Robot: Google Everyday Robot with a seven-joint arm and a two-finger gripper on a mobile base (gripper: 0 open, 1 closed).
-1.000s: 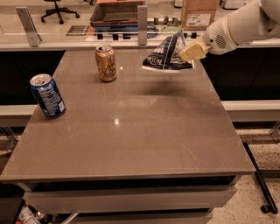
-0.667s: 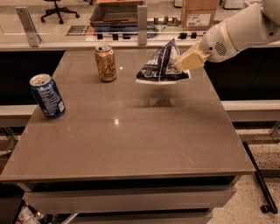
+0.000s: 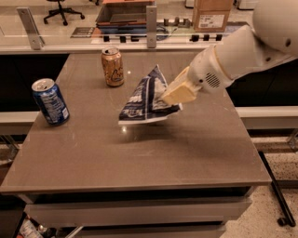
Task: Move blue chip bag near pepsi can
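Observation:
Next, I let go of the blue chip bag, now held above the table's middle, on the brown table (image 3: 87, 135), just in front of the pepsi can.
The blue chip bag (image 3: 145, 98) is a navy foil bag with white patches, held in the air above the middle of the table. My gripper (image 3: 173, 96) is shut on the bag's right side, with the white arm reaching in from the upper right. The pepsi can (image 3: 50, 101), blue with a silver top, stands upright near the table's left edge, well left of the bag.
A tan-orange can (image 3: 113, 67) stands upright at the back of the brown table (image 3: 139, 153), just behind and left of the bag. A glass-railed counter with a cardboard box (image 3: 212, 14) runs behind the table.
The arm has carried the chip bag from the table's back right toward the middle and left, closer to the pepsi can. Both cans stay put.

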